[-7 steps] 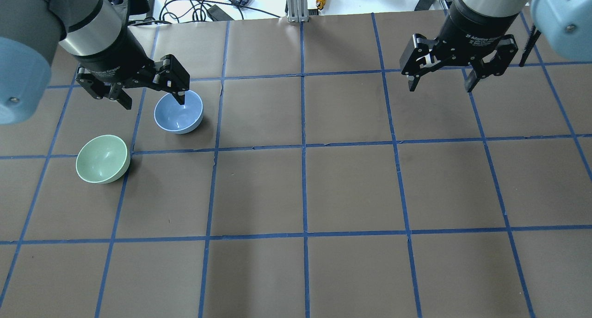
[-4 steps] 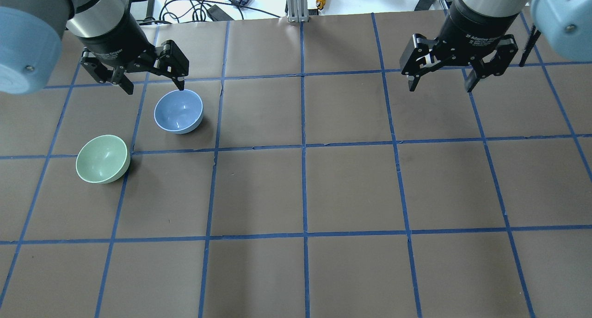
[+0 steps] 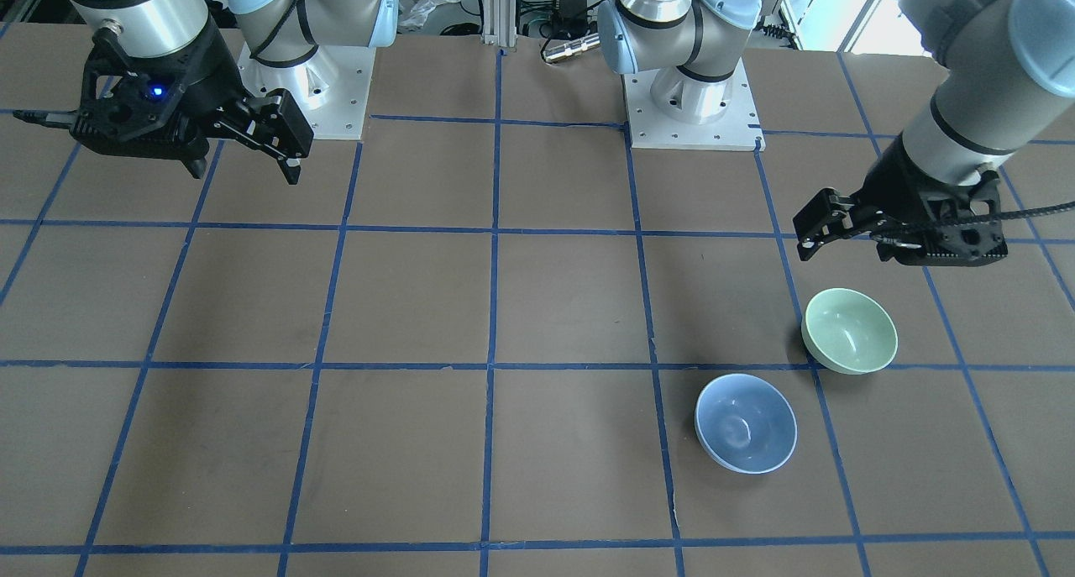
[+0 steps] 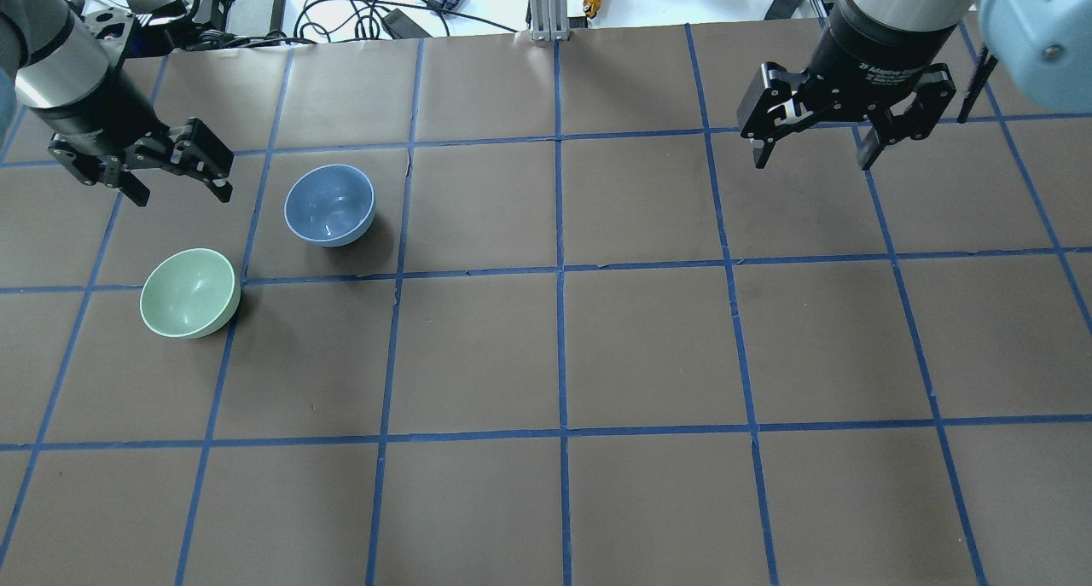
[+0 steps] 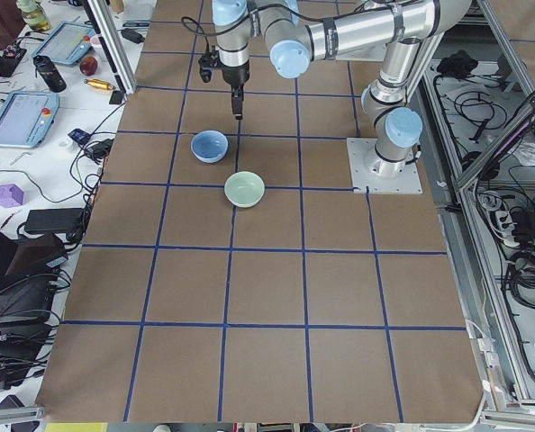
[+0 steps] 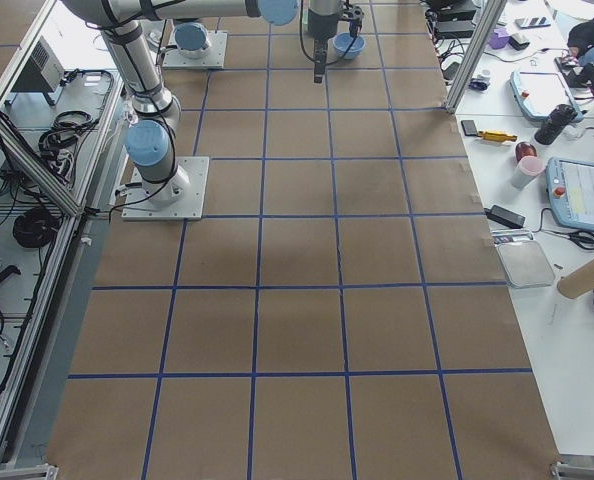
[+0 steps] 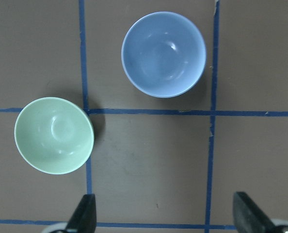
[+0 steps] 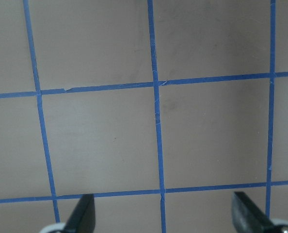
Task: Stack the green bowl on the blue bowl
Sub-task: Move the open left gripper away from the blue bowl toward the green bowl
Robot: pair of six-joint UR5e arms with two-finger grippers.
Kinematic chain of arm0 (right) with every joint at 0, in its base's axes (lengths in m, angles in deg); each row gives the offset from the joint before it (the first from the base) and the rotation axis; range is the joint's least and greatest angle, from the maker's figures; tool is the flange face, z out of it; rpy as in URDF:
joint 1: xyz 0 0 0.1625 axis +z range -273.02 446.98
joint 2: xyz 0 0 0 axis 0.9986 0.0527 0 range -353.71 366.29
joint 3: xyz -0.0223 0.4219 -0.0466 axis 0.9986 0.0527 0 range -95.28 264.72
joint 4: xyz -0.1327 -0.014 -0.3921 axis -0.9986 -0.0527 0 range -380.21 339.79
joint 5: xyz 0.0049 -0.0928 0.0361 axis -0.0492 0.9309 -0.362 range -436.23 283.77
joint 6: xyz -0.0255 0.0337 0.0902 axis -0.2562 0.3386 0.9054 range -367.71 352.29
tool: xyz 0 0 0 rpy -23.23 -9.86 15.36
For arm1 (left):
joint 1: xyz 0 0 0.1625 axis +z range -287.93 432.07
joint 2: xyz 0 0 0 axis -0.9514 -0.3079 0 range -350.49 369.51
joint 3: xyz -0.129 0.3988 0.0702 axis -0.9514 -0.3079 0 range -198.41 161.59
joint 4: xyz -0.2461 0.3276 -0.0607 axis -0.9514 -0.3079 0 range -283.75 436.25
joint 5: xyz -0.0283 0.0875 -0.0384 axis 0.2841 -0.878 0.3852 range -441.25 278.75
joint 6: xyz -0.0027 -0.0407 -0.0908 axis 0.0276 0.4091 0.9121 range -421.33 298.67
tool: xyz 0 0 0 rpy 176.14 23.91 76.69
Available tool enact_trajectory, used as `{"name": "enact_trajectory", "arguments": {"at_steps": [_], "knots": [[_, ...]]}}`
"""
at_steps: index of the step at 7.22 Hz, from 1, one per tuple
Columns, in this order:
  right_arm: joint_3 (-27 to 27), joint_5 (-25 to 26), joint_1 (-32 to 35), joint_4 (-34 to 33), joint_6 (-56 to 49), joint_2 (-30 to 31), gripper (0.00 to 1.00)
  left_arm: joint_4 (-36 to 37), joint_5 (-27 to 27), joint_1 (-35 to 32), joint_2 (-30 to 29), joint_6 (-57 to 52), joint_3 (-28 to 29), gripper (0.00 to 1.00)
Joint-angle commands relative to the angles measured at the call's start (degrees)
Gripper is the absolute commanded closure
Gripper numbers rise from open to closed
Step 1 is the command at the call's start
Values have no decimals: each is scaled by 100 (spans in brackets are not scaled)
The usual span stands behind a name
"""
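The robot's left gripper needs to next grab the green bowl by its rim [image 3: 894,324] [image 7: 16,140], on the side that faces away from the blue bowl.
The green bowl [image 4: 188,293] sits upright on the brown table at the left, and also shows in the front view [image 3: 849,329] and the left wrist view [image 7: 54,135]. The blue bowl [image 4: 329,204] sits upright a short way beyond and to its right, apart from it, and also shows in the front view [image 3: 746,422] and the left wrist view [image 7: 163,54]. My left gripper [image 4: 182,197] is open and empty, above the table left of the blue bowl and beyond the green bowl. My right gripper [image 4: 812,163] is open and empty, above the far right of the table.
Blue tape lines [image 4: 559,270] divide the brown table into squares. Cables and small devices [image 4: 384,10] lie past the far edge. The two arm bases [image 3: 689,98] stand on the robot's side.
My left gripper has moved left, away from the blue bowl's rim, still open. Both bowls stay where they were. The right arm has not moved.
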Motion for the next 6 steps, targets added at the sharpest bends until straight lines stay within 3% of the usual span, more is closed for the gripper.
{"name": "enact_trajectory", "arguments": {"at_steps": [1,3,6], "knots": [[0,0,0,-3,0,0,0,818,129,845,-158,-1137,-545,0],[0,0,0,-3,0,0,0,1740,297,1434,-482,-1974,-1029,0],[0,0,0,5,0,0,0,2516,271,1657,-1228,-2126,-1181,0]]}}
